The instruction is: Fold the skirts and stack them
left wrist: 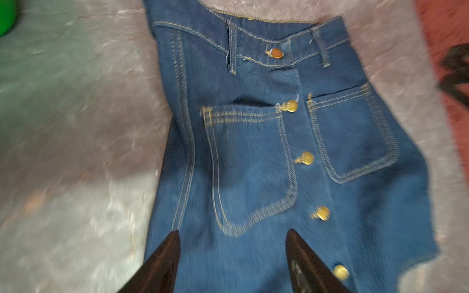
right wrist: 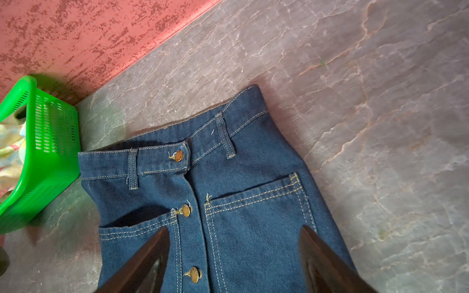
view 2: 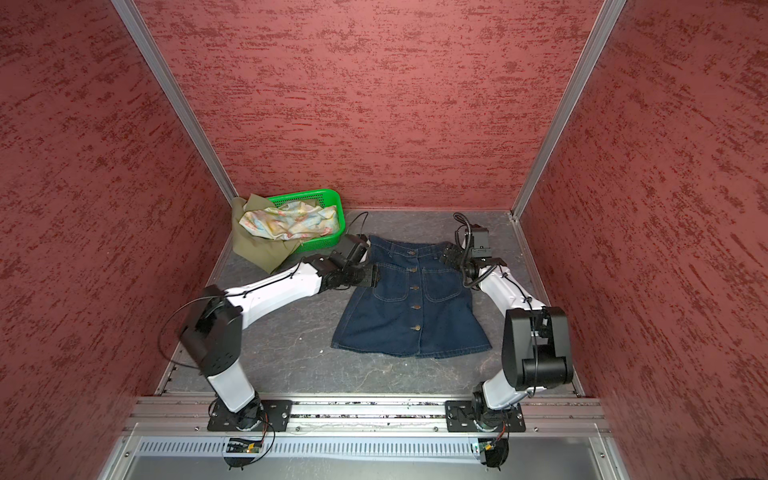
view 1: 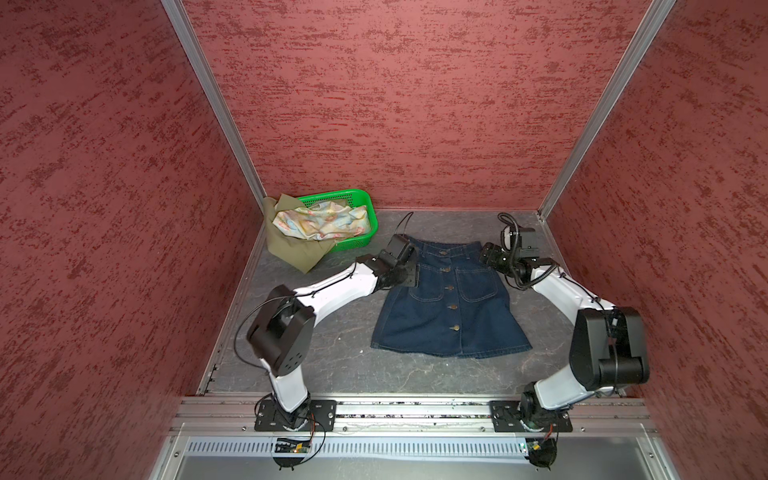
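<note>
The robot's right gripper should next grab the denim skirt's lower side edge (view 1: 517,321), just above the hem corner farthest from the green basket.
The dark blue denim skirt (view 1: 451,307) lies flat mid-table, buttons up, waistband toward the back wall. My left gripper (view 1: 411,274) hovers over its left side near the pocket, open, with only denim (left wrist: 253,157) showing between the fingers (left wrist: 167,253); that view is motion-blurred. Over the skirt's right upper edge, my right gripper (view 1: 486,253) is open too and holds nothing, above the right pocket (right wrist: 253,228). The pale floral skirt (view 1: 320,222) is crumpled in the basket. Under it the olive-green skirt (view 1: 291,247) spills over the basket's near-left side onto the table.
The green perforated basket (view 1: 365,199) stands at the back left corner, close to the denim waistband (right wrist: 157,157). Red textured walls enclose the grey stone-patterned table (view 1: 332,365) on three sides. A metal rail with both arm bases runs along the front edge.
</note>
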Tool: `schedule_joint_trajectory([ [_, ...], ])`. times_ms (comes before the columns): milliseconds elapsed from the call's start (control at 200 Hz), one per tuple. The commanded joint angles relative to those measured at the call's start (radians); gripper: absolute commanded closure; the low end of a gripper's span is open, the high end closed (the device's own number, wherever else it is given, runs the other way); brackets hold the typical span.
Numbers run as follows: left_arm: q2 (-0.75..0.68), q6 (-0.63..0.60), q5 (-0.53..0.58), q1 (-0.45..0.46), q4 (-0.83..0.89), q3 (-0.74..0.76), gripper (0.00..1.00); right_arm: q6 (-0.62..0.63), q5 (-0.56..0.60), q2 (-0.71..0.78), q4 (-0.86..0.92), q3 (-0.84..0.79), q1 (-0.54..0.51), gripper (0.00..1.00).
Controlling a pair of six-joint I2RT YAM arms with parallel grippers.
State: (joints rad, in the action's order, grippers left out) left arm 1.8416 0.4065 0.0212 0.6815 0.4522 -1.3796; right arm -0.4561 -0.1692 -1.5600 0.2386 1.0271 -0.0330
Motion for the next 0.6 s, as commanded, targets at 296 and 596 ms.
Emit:
schedule_joint_trajectory([
  [296, 0.391, -0.173, 0.003, -0.127, -0.014, -0.362, 0.33, 0.019, -0.024, 0.018, -0.077, -0.033, 0.012, 0.19],
  [596, 0.554, -0.181, 0.084, -0.166, 0.016, -0.66, 0.77, 0.033, 0.012, 0.004, -0.094, -0.07, 0.012, 0.19],
])
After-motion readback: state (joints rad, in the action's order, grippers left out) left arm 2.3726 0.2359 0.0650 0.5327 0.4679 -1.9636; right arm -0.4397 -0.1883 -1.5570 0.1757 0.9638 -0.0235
